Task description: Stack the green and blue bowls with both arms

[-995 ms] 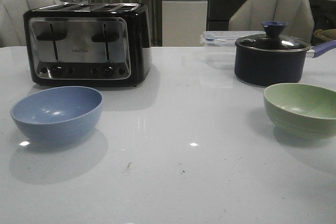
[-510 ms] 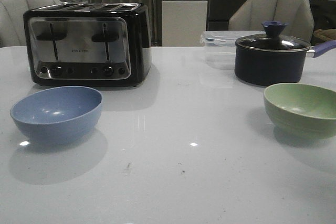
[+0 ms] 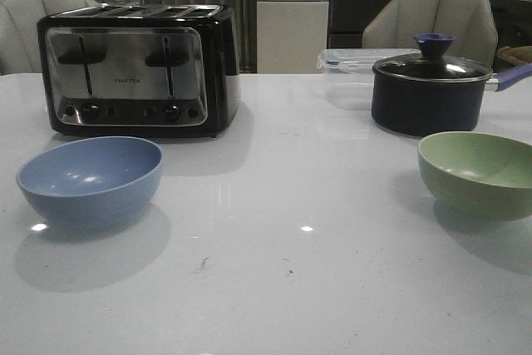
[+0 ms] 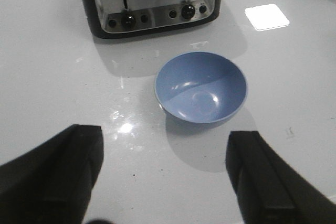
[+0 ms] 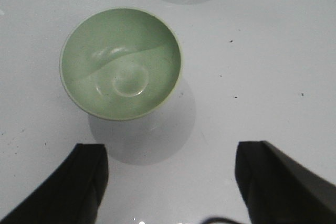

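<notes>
Next, I close my right gripper on the rim point(image 3: 529, 144) point(image 5: 180, 64) of the pale green bowl, on the bowl's side farthest from the dusty blue bowl.
The dusty blue bowl point(image 3: 90, 179) sits upright and empty on the white table at the front left, just before the toaster. The pale green bowl point(image 3: 478, 172) sits upright and empty at the right edge of the front view. Neither arm shows in the front view. In the left wrist view the blue bowl point(image 4: 201, 87) lies ahead of my left gripper point(image 4: 165, 153), whose fingers stand wide apart with only bare table between them. The right wrist view has the green bowl point(image 5: 122, 62) ahead of my right gripper point(image 5: 170, 169), also wide open and holding nothing.
A black and chrome toaster point(image 3: 137, 68) stands at the back left. A dark navy lidded pot point(image 3: 432, 89) with a blue handle stands behind the green bowl, beside a clear plastic container point(image 3: 345, 72). Chairs stand beyond the table's far edge.
</notes>
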Motion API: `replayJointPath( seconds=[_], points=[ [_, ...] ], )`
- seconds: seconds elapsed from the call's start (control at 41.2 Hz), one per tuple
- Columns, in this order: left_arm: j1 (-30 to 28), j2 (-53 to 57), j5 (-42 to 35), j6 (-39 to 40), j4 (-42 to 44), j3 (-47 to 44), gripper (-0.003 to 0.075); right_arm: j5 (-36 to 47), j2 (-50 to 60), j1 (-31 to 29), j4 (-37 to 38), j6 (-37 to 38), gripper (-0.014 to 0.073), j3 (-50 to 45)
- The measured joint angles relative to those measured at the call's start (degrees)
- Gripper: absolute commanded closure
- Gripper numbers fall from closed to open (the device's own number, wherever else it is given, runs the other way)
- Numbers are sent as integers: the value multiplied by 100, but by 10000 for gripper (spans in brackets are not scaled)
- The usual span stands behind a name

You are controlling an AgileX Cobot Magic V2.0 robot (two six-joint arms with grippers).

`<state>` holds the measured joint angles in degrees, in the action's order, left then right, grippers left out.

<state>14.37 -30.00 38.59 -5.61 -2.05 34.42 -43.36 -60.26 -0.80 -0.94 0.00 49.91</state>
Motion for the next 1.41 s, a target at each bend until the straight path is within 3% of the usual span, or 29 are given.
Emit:
replayJointPath(
  seconds=[0.243,0.486,0.85,1.335,1.408],
  points=[
    [99,0,0,-9,-2,0,178,-622,-1906,-299,-183,-163,-10,1306],
    [99,0,0,-9,-2,0,178,-971,-3386,-815,-1231,-1054,-6,2048],
    [99,0,0,-9,-2,0,192,-714,-4563,-857,-1421,-1265,242,2394],
    [99,0,0,-9,-2,0,297,-635,-4763,-847,-1463,-1278,545,2460],
    [99,0,0,-9,-2,0,316,-635,-4763,-847,-1463,-1278,534,2460]
  ],
)
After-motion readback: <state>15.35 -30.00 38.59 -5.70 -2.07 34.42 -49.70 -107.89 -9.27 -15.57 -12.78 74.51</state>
